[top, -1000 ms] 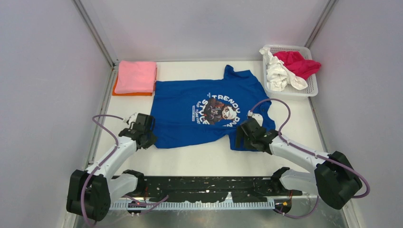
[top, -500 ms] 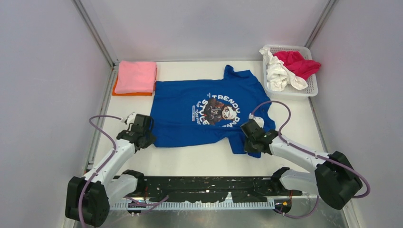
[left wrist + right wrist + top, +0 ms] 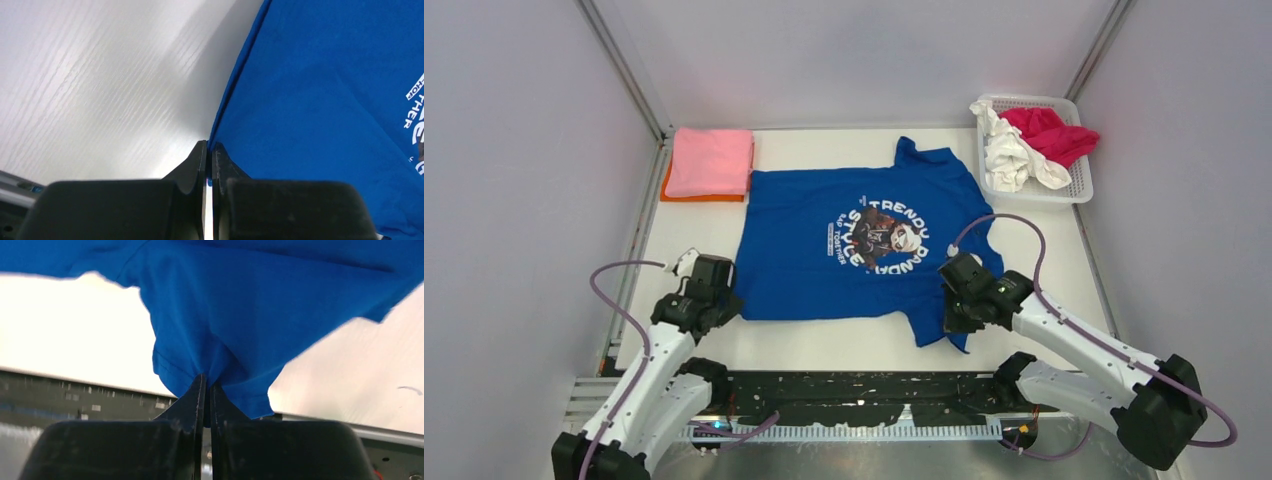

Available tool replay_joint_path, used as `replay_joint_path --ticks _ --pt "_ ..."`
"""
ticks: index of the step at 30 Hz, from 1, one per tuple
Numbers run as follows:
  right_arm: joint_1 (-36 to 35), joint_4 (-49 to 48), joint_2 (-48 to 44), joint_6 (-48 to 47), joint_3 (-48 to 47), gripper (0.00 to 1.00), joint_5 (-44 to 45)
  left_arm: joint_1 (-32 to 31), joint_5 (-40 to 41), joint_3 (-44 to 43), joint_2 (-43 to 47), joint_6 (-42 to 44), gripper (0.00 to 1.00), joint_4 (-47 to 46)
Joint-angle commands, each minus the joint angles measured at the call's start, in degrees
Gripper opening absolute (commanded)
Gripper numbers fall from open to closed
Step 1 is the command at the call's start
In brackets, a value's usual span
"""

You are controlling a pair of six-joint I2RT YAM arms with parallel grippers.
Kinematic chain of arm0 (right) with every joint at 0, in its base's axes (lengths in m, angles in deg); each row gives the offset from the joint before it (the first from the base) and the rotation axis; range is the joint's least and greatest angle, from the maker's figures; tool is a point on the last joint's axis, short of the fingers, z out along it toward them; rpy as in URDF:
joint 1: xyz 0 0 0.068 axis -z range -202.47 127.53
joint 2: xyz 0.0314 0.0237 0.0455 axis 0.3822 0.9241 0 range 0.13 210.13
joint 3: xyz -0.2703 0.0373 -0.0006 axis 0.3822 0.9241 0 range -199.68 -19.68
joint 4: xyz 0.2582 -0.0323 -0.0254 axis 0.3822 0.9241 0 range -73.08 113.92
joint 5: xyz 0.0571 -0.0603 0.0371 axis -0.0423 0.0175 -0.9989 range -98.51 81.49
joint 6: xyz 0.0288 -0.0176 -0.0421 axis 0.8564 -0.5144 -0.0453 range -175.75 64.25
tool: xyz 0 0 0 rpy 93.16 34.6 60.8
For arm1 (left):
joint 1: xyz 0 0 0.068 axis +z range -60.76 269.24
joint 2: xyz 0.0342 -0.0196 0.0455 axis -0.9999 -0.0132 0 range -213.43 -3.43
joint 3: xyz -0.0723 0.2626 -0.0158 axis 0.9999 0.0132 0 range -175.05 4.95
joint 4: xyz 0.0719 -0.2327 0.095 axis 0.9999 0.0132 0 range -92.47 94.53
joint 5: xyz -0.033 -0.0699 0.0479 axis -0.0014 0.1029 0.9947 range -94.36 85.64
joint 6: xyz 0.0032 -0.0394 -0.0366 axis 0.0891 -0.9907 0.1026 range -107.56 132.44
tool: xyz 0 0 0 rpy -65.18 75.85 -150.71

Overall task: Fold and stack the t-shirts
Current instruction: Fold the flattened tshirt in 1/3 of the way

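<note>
The blue t-shirt's near sleeve, now lifted a little off the table, will be let go by my right gripper beside the panda face of the round graphic [image 3: 931,242].
A royal-blue t-shirt [image 3: 824,255] with a round dark graphic and white lettering lies spread flat in the middle of the table. My left gripper [image 3: 721,303] is shut on its near left corner; the left wrist view shows the gripper [image 3: 210,144] pinching the blue hem [image 3: 325,75]. My right gripper [image 3: 954,318] is shut on the shirt's near right sleeve. The right wrist view has that gripper [image 3: 206,376] with bunched blue cloth [image 3: 240,300] hanging from it, lifted a little off the table. A folded pink t-shirt [image 3: 711,160] lies on an orange one [image 3: 692,197] at the back left.
A white mesh basket [image 3: 1081,190] at the back right holds a crumpled white t-shirt [image 3: 1012,155] and a crimson one [image 3: 1052,135]. Grey walls close in both sides. A black rail [image 3: 844,385] runs along the near edge, with a strip of bare table [image 3: 824,345] before it.
The right gripper has shut on the blue sleeve. Both arms have drawn back toward the near edge, pulling the shirt's near hem with them and smoothing it.
</note>
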Motion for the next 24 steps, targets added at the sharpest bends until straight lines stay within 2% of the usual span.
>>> replay_joint_path --ticks 1,6,10,15,17,20,24 --pt "-4.24 9.10 -2.51 1.63 -1.37 0.05 -9.43 -0.07 1.78 1.37 5.96 -2.86 0.00 9.69" --pt "-12.53 13.86 -4.26 5.74 -1.19 0.05 -12.43 -0.11 1.60 2.94 12.67 -5.83 0.00 17.38" --pt "-16.78 16.24 -5.51 7.33 -2.19 0.05 -13.55 -0.07 -1.04 4.77 17.90 -8.47 0.00 18.62" --pt "-17.23 15.19 -6.46 7.88 -3.20 0.05 -11.46 -0.07 -0.72 4.73 20.38 -8.70 0.00 18.20" --pt "-17.22 14.83 -6.08 7.99 -4.71 0.05 -7.58 -0.07 -0.91 4.15 20.07 -7.68 0.00 17.14" --pt "-16.16 13.85 -5.11 7.32 -6.95 0.05 -0.63 -0.07 -6.19 5.27 18.65 -4.68 0.00 8.34" --pt "-11.02 9.51 -4.79 3.77 -8.60 0.05 1.39 -0.07 -8.43 4.27 14.29 -4.18 0.00 2.67"
